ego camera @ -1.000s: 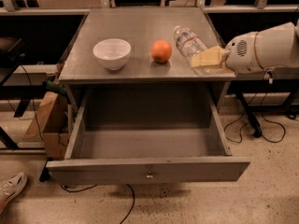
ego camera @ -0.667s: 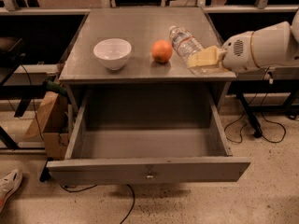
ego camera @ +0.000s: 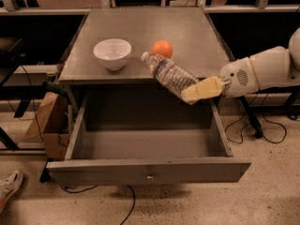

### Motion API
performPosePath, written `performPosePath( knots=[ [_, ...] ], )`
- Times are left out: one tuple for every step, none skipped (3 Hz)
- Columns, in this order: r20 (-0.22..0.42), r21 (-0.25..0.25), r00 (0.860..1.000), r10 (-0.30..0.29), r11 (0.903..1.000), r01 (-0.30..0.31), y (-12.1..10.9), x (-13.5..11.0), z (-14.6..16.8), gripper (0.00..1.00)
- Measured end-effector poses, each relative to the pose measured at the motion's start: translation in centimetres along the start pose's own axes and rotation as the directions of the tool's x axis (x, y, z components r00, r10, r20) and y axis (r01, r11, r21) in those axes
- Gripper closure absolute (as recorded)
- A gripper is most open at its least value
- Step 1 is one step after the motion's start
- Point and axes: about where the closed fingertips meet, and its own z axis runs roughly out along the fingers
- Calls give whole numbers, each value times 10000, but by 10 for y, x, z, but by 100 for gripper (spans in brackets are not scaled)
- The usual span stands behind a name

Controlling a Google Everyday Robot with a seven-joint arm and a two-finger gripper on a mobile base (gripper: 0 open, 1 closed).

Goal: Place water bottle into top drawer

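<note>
The water bottle, now tilted above the open top drawer, will be let go by my gripper on the top drawer's bottom, near the middle of its back part (ego camera: 138,116).
The water bottle (ego camera: 169,74) is a clear crinkled plastic bottle with a white cap. It is held tilted, cap up and to the left, above the back right part of the open top drawer (ego camera: 145,144). My gripper (ego camera: 197,91) comes in from the right and its cream fingers are shut on the bottle's base end. The drawer is pulled far out, grey and deep, with a small knob on its front panel (ego camera: 150,175).
A white bowl (ego camera: 112,53) and an orange fruit (ego camera: 162,48) sit on the grey cabinet top (ego camera: 140,27). A cardboard box (ego camera: 47,125) stands on the floor left of the cabinet. Cables run across the floor at right. A shoe (ego camera: 8,186) shows at bottom left.
The gripper has lifted the bottle off the cabinet top and carried it forward and left, out over the open drawer. The view has not shifted.
</note>
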Motion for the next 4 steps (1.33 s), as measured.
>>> performPosePath(
  knots=[
    [-1707,-242,9752,-1407,9901,1386,2,35,25,100],
    [-3141,516,9345,-1675,9799,1930,-11,61,50,100],
    [-3608,1865,9276,-970,9670,1737,-34,74,76,100],
    [-3262,3181,9453,62,9424,1036,-55,79,99,100]
  ],
)
